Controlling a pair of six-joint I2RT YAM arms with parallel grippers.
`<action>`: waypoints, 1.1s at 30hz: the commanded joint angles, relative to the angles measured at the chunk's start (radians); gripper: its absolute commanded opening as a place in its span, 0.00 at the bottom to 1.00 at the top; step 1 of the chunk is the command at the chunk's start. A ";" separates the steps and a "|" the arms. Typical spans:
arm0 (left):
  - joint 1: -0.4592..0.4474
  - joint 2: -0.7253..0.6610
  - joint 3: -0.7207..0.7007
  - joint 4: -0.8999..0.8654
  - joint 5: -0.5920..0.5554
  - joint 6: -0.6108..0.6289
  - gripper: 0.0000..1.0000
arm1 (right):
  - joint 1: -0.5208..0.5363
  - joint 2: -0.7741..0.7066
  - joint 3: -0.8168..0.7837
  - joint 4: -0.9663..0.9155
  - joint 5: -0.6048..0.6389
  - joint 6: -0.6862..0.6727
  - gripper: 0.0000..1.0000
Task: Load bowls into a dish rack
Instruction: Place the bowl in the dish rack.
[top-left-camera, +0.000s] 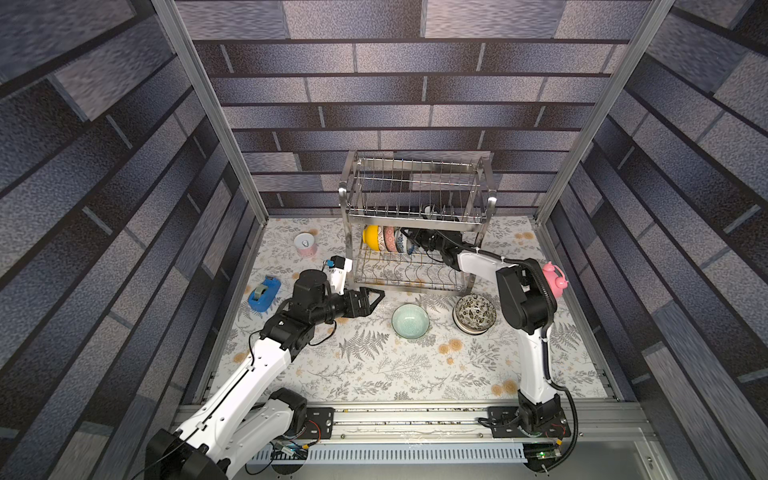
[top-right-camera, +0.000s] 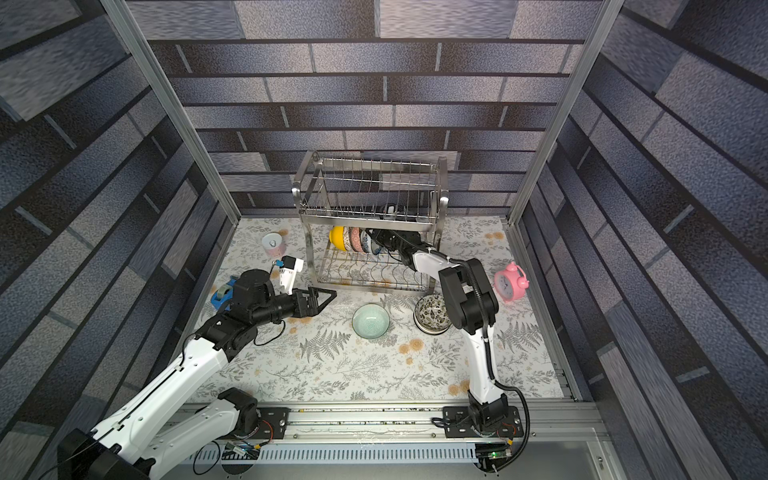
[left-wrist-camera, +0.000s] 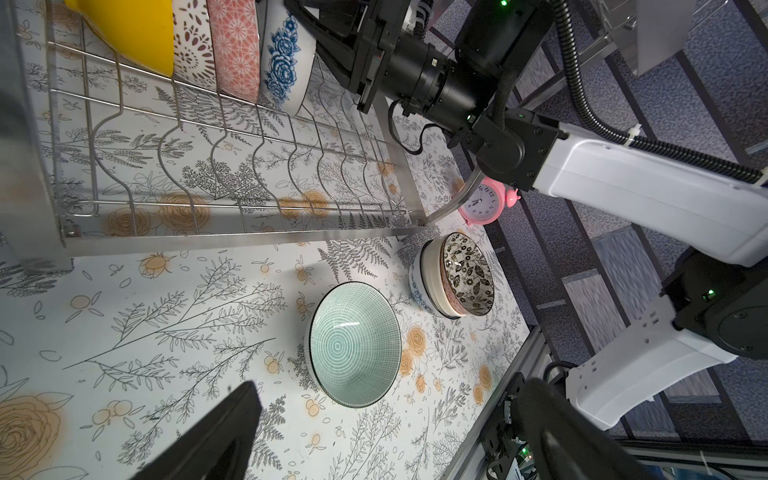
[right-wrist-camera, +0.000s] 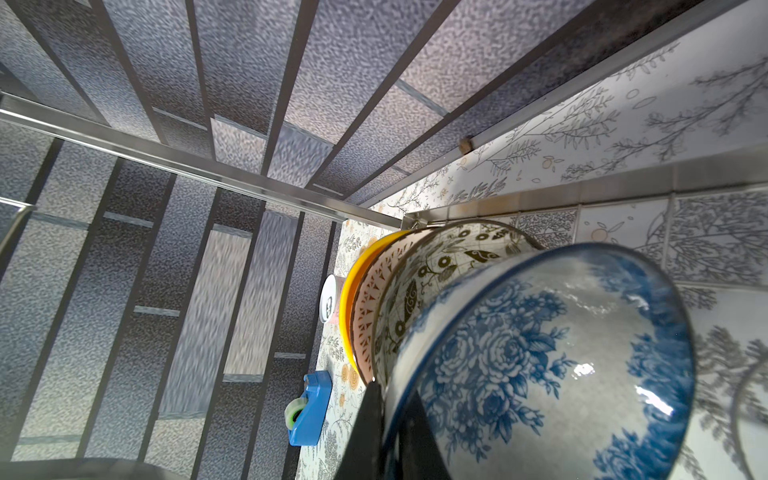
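I should use my right gripper to release the blue-and-white bowl next to the bowls that are standing in the dish rack's lower level (top-left-camera: 406, 240) (right-wrist-camera: 544, 348).
The dish rack (top-left-camera: 415, 195) (top-right-camera: 370, 187) stands at the back of the table. Several bowls stand on edge in its lower tier, with a yellow bowl (top-left-camera: 371, 237) at the left end. My right gripper (right-wrist-camera: 392, 399) (top-left-camera: 411, 243) reaches into that tier and is shut on the rim of the blue-and-white bowl (right-wrist-camera: 561, 365) (left-wrist-camera: 286, 70), the last in the row. A pale green bowl (top-left-camera: 410, 320) (left-wrist-camera: 355, 345) sits upright on the table in front of the rack. To its left my left gripper (top-left-camera: 370, 299) (left-wrist-camera: 390, 411) hovers open and holds nothing. A stack of bowls topped by a dark leaf-patterned bowl (top-left-camera: 475, 312) (left-wrist-camera: 465, 278) stands by the rack's right front foot.
A pink alarm clock (top-left-camera: 553, 280) stands at the right edge behind the right arm. A blue tape dispenser (top-left-camera: 264, 293) and a pink-and-white can (top-left-camera: 305, 244) sit at the left. The rack's upper tier overhangs the right gripper.
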 joint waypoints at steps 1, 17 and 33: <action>0.003 0.003 0.028 -0.014 0.008 0.031 1.00 | -0.009 0.020 0.064 0.081 -0.060 0.027 0.00; -0.001 -0.001 0.028 -0.016 0.005 0.029 1.00 | -0.038 0.100 0.115 0.176 -0.155 0.131 0.00; -0.005 0.003 0.030 -0.016 0.000 0.028 1.00 | -0.046 0.120 0.097 0.175 -0.166 0.146 0.00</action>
